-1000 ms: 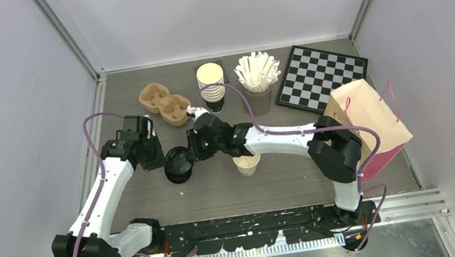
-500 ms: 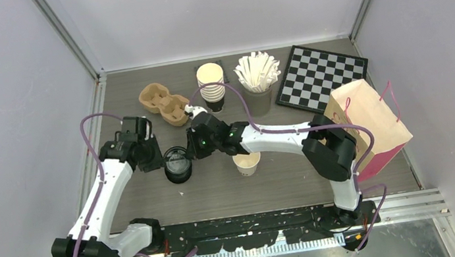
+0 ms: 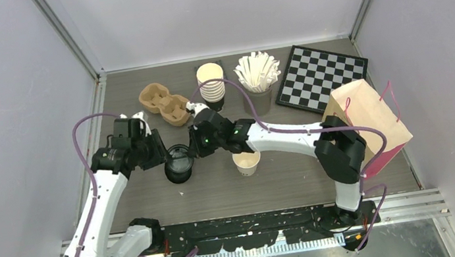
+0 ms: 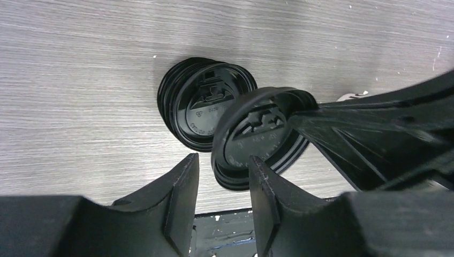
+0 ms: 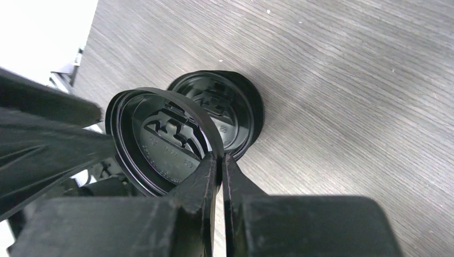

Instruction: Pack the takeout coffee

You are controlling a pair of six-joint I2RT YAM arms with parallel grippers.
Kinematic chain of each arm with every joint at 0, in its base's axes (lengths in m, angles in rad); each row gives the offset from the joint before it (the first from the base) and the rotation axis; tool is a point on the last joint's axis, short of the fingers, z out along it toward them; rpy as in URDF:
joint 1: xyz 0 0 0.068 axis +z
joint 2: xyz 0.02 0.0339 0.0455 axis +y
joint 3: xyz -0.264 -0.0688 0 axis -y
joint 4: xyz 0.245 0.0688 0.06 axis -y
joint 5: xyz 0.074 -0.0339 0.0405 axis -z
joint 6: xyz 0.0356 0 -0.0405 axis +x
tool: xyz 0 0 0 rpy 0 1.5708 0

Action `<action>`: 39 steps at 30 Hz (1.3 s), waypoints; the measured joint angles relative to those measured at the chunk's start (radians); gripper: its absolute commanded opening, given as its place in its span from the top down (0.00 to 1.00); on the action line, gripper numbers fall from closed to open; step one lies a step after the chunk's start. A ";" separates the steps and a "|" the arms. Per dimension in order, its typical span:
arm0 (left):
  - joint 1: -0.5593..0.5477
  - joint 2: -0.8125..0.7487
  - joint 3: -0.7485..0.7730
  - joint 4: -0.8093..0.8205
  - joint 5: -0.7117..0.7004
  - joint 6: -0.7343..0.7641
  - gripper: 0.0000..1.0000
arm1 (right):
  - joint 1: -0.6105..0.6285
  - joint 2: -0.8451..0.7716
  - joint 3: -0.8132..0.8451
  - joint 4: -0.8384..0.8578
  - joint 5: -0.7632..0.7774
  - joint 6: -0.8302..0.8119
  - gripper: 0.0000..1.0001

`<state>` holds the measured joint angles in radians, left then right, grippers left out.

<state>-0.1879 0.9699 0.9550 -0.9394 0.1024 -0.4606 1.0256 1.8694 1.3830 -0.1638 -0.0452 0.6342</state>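
Observation:
My left gripper needs to grab the opposite edge (image 4: 223,170) while my right gripper takes a new hold across the sides of the black lid, because my right gripper pinches that lid by one edge.
No capped cup shows in any view. My right gripper (image 3: 195,147) (image 5: 220,158) is shut on the rim of a black lid (image 5: 160,139), which looks like a few lids nested together, tilted above the table. A stack of black lids (image 3: 178,164) (image 5: 235,110) (image 4: 201,101) lies on the table under it. My left gripper (image 3: 159,156) (image 4: 222,174) is open, and its fingertips are just short of the held lid's (image 4: 257,136) near edge. One lidless cream cup (image 3: 246,162) stands right of the lids.
At the back stand a brown two-cup carrier (image 3: 165,102), a stack of lidless cream cups (image 3: 211,83) and a holder of white stirrers (image 3: 257,75). A chessboard (image 3: 319,76) lies at the back right. A tan paper bag (image 3: 370,124) stands at the right.
My left arm has kept much the same pose and its gripper has risen a little. My right gripper has stayed shut on the lid, almost in place.

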 measured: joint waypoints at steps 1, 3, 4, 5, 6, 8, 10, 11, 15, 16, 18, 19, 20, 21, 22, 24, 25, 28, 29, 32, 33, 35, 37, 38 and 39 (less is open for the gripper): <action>0.000 0.000 0.001 0.001 0.009 0.002 0.59 | 0.000 -0.020 -0.003 -0.002 0.001 -0.004 0.90; 0.000 0.005 0.002 0.000 0.026 0.005 0.59 | 0.000 -0.056 -0.010 -0.002 0.002 -0.006 0.90; 0.000 0.010 0.002 0.001 0.035 0.006 0.60 | 0.000 -0.080 -0.018 -0.002 0.003 -0.008 0.90; 0.000 0.014 0.002 0.001 0.043 0.008 0.61 | 0.000 -0.098 -0.023 -0.003 0.003 -0.008 0.90; 0.000 0.018 0.002 0.004 0.054 0.009 0.63 | 0.000 -0.113 -0.027 -0.004 0.006 -0.010 0.90; 0.000 0.023 0.002 0.012 0.076 0.010 0.68 | 0.000 -0.136 -0.036 -0.009 0.010 -0.014 0.90; 0.000 0.023 0.003 0.019 0.096 0.012 0.82 | 0.000 -0.140 -0.044 -0.014 0.013 -0.015 0.90; 0.000 0.023 0.002 0.022 0.106 0.012 0.89 | 0.000 -0.140 -0.048 -0.015 0.014 -0.015 0.89; 0.000 0.023 0.002 0.027 0.135 0.018 1.00 | -0.002 -0.143 -0.068 -0.021 0.027 -0.021 0.85; 0.000 0.023 0.001 0.029 0.142 0.019 1.00 | -0.002 -0.145 -0.071 -0.021 0.028 -0.023 0.82; 0.000 0.023 -0.004 0.033 0.160 0.019 1.00 | -0.002 -0.156 -0.077 -0.022 0.030 -0.027 0.71; 0.000 0.023 -0.006 0.037 0.168 0.018 1.00 | -0.002 -0.164 -0.082 -0.022 0.029 -0.031 0.65; 0.000 0.023 -0.010 0.045 0.180 0.015 1.00 | -0.002 -0.178 -0.087 -0.021 0.029 -0.035 0.58; 0.000 0.023 -0.011 0.053 0.193 0.013 1.00 | -0.001 -0.195 -0.094 -0.022 0.029 -0.040 0.51; 0.000 0.023 -0.013 0.062 0.209 0.010 1.00 | 0.000 -0.213 -0.100 -0.021 0.033 -0.047 0.44; 0.000 0.023 -0.016 0.075 0.231 -0.002 1.00 | 0.000 -0.254 -0.114 -0.016 0.043 -0.068 0.38; 0.000 0.023 -0.018 0.082 0.246 -0.009 1.00 | 0.000 -0.283 -0.126 -0.012 0.046 -0.084 0.34; 0.000 0.016 -0.032 0.114 0.306 -0.051 1.00 | 0.000 -0.396 -0.186 0.025 0.048 -0.153 0.25; 0.000 0.008 -0.044 0.139 0.340 -0.079 1.00 | 0.000 -0.446 -0.214 0.040 0.047 -0.191 0.24; 0.000 -0.024 -0.085 0.220 0.436 -0.169 1.00 | 0.000 -0.649 -0.346 0.131 0.051 -0.328 0.18; 0.000 -0.035 -0.102 0.257 0.472 -0.217 1.00 | 0.000 -0.712 -0.388 0.163 0.051 -0.370 0.14; 0.000 -0.056 -0.140 0.349 0.545 -0.325 1.00 | 0.000 -0.865 -0.492 0.249 0.039 -0.473 0.09; 0.000 -0.071 -0.185 0.471 0.609 -0.454 1.00 | 0.000 -1.006 -0.602 0.375 0.003 -0.597 0.08; 0.000 -0.079 -0.212 0.541 0.636 -0.526 1.00 | 0.000 -1.056 -0.649 0.429 -0.022 -0.653 0.08; 0.000 -0.085 -0.240 0.612 0.659 -0.597 1.00 | 0.000 -1.094 -0.679 0.465 -0.044 -0.697 0.07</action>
<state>-0.1879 0.8848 0.7151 -0.3271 0.7612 -1.0573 1.0260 0.7757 0.7036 0.3016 -0.0891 -0.0628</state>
